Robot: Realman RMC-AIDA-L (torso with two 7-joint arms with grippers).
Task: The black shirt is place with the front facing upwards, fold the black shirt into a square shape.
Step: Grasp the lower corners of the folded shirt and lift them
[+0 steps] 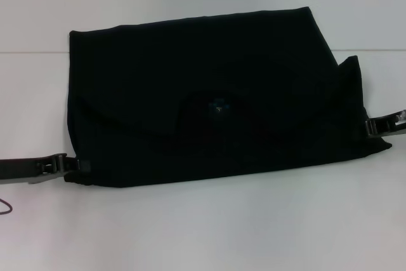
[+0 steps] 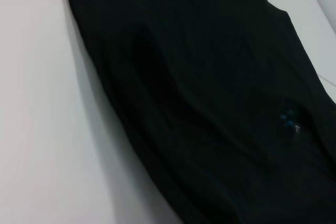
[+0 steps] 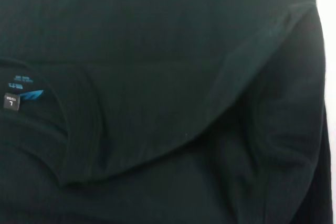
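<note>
My left gripper is going to release the corner of the black shirt beside the shirt's outer edge (image 1: 62,93), just a little short of the seam in the table.
The black shirt (image 1: 209,93) lies on the white table as a wide folded block, its collar and small blue neck label (image 1: 219,105) facing up near the middle. My left gripper (image 1: 81,164) reaches in low from the left and is shut on the shirt's near left corner. My right gripper (image 1: 370,125) comes in from the right and is shut on the shirt's right edge, where the cloth rises in a peak. The left wrist view shows the shirt (image 2: 210,103) and label (image 2: 287,119). The right wrist view shows the shirt's collar fold (image 3: 157,77) and label (image 3: 21,95). An L is visible on the label.
The white table (image 1: 190,233) extends on all sides of the shirt, with a broad bare strip toward me. A thin dark cable (image 1: 5,207) curls at the far left edge of the head view.
</note>
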